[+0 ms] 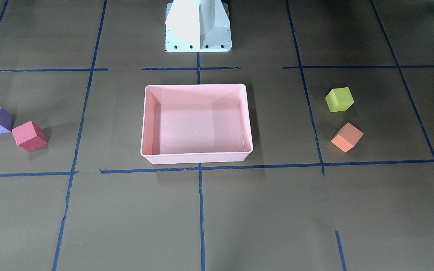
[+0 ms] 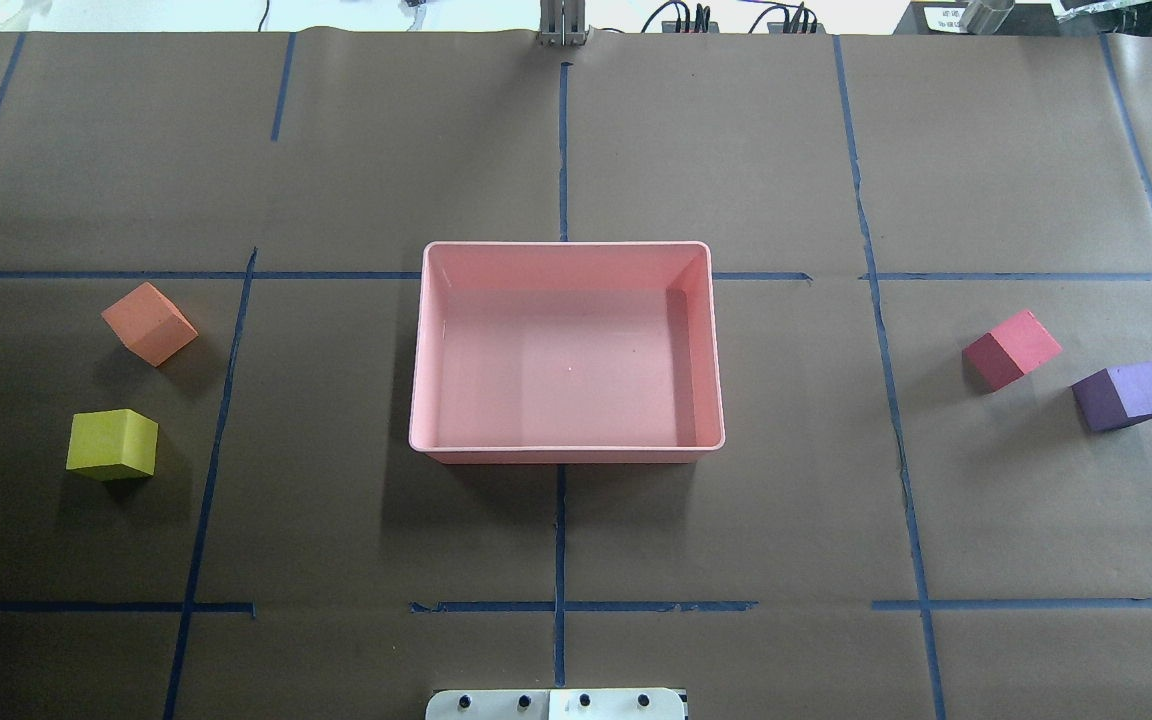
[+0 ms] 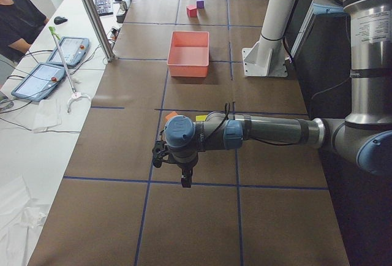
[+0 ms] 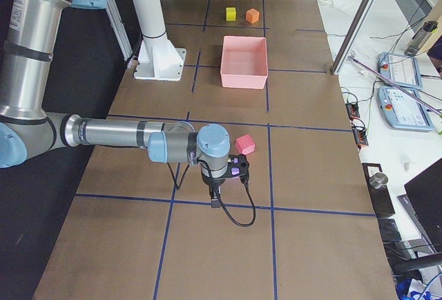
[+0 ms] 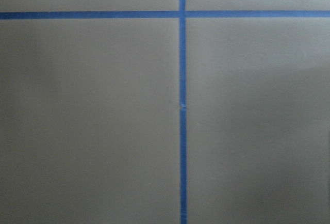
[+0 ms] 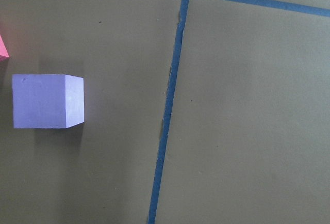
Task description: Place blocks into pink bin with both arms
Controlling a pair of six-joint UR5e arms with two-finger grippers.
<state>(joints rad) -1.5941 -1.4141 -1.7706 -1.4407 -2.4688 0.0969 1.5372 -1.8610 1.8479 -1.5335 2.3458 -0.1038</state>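
My right gripper will next move to the purple block beside the red block and close on the purple block's upper part (image 6: 39, 101).
The pink bin (image 2: 566, 452) sits empty at the table's middle. The orange block (image 2: 148, 323) and the yellow-green block (image 2: 113, 444) lie on the right side. The red block (image 2: 1011, 349) and the purple block (image 2: 1122, 396) lie on the left side. The left gripper (image 3: 184, 177) shows only in the exterior left view, hanging over the table near the orange and yellow-green blocks. The right gripper (image 4: 215, 200) shows only in the exterior right view, close to the red block (image 4: 244, 144). I cannot tell whether either is open or shut. The right wrist view shows the purple block (image 6: 46, 101) at its left.
Blue tape lines (image 2: 560, 540) cross the brown paper table cover. The white pedestal base (image 1: 198, 26) stands behind the bin. The left wrist view shows only bare paper and a tape crossing (image 5: 181, 14). Tablets and cables (image 3: 43, 79) lie on a side bench past the table.
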